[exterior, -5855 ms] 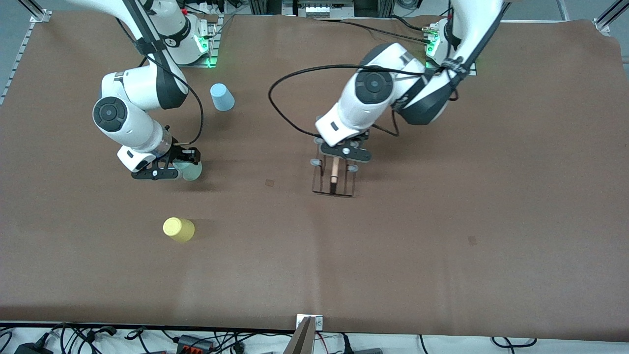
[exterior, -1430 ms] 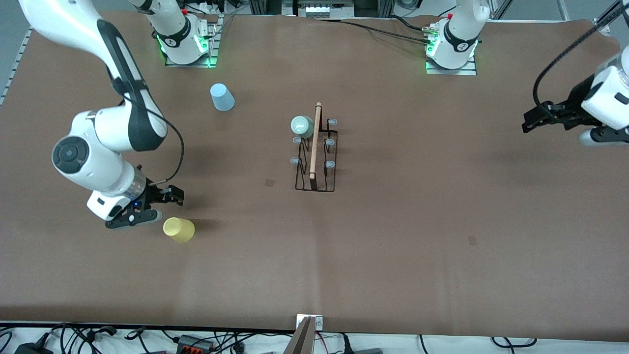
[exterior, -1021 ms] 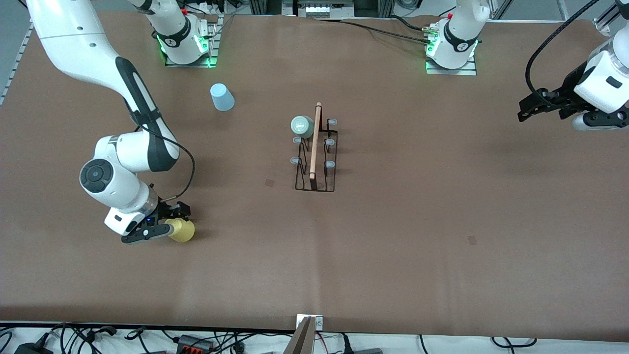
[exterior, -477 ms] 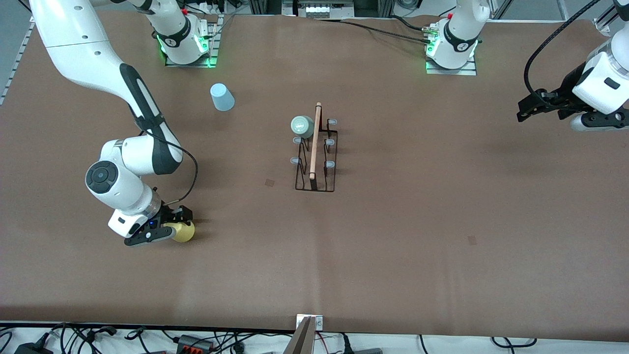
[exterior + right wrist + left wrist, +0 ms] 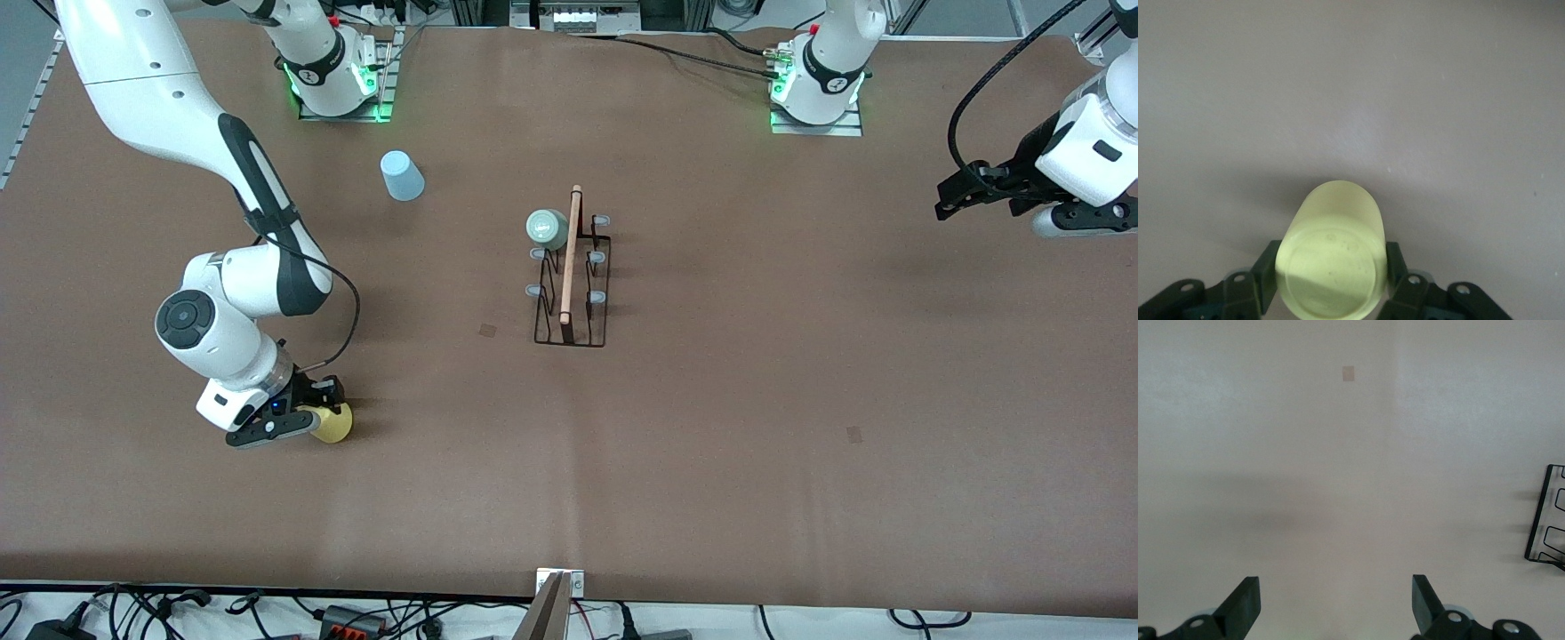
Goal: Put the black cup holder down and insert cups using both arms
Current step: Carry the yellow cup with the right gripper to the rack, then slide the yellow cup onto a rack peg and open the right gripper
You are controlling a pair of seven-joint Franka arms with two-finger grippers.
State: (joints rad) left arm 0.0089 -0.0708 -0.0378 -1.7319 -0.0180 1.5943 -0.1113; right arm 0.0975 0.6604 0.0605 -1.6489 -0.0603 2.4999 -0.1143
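Observation:
The robot's right gripper needs to release the yellow cup on the holder's front peg in the pale green cup's row (image 5: 540, 298).
The black cup holder (image 5: 572, 331) stands upright mid-table, its wooden handle (image 5: 570, 253) on top. The pale green cup (image 5: 547, 228) sits upside down on a peg at the rack's end farthest from the front camera. The yellow cup (image 5: 336, 427) stands upside down toward the right arm's end; my right gripper (image 5: 311, 412) is shut on it at table level. In the right wrist view the fingers (image 5: 1265, 270) press both sides of the yellow cup (image 5: 1331, 260). The light blue cup (image 5: 402, 176) stands near the right arm's base. My left gripper (image 5: 956, 197) waits open and empty over the left arm's end (image 5: 1336, 607).
A corner of the rack (image 5: 1546, 520) shows at the edge of the left wrist view. Small pale marks (image 5: 487, 330) lie on the brown table cover. Cables and boxes run along the table's front edge.
The right gripper has left the green cup on the rack, moved to the yellow cup and closed round it. The left arm has let go of the rack and drawn away to its end.

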